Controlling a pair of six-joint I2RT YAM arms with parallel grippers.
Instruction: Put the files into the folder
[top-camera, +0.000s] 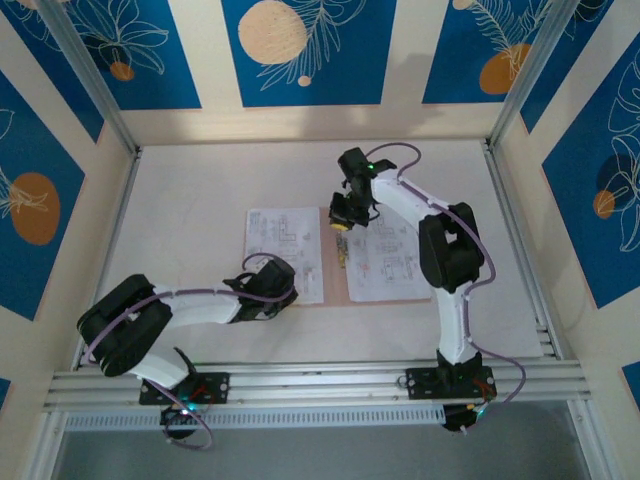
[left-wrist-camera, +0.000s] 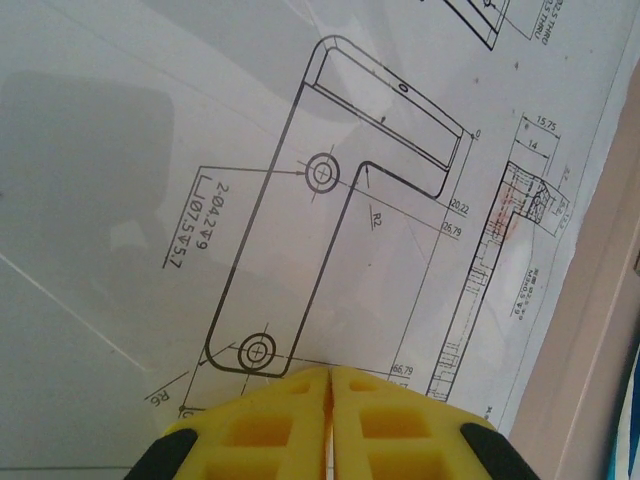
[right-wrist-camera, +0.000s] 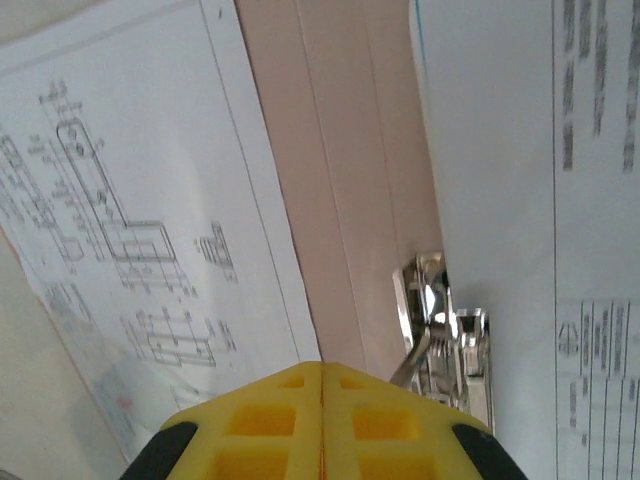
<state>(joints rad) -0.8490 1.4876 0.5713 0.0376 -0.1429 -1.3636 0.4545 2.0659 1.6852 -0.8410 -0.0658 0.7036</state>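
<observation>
The metal clip's lever sticks out over the spine and my right gripper hangs shut beyond it, so next I come around, open and grip the lever's loose end (right-wrist-camera: 400, 377).
The pinkish-brown folder (top-camera: 335, 285) lies open on the table. One white printed sheet (top-camera: 283, 238) rests on its left half and another (top-camera: 385, 262) on its right half. My left gripper (top-camera: 275, 290) is shut, low over the left sheet's near right corner. In the left wrist view its tips (left-wrist-camera: 329, 372) point at a line drawing (left-wrist-camera: 300, 200). My right gripper (top-camera: 342, 222) is shut above the far end of the spine. Its tips (right-wrist-camera: 321, 366) hang over the bare folder card (right-wrist-camera: 340, 150), between the left sheet (right-wrist-camera: 130, 220) and the right sheet (right-wrist-camera: 520, 180).
A shiny metal clip (right-wrist-camera: 440, 330) sits on the folder's spine just right of my right fingertips, at the right sheet's edge. Aluminium rails (top-camera: 300, 380) run along the near edge. Walls enclose the white table (top-camera: 180, 200) on three sides.
</observation>
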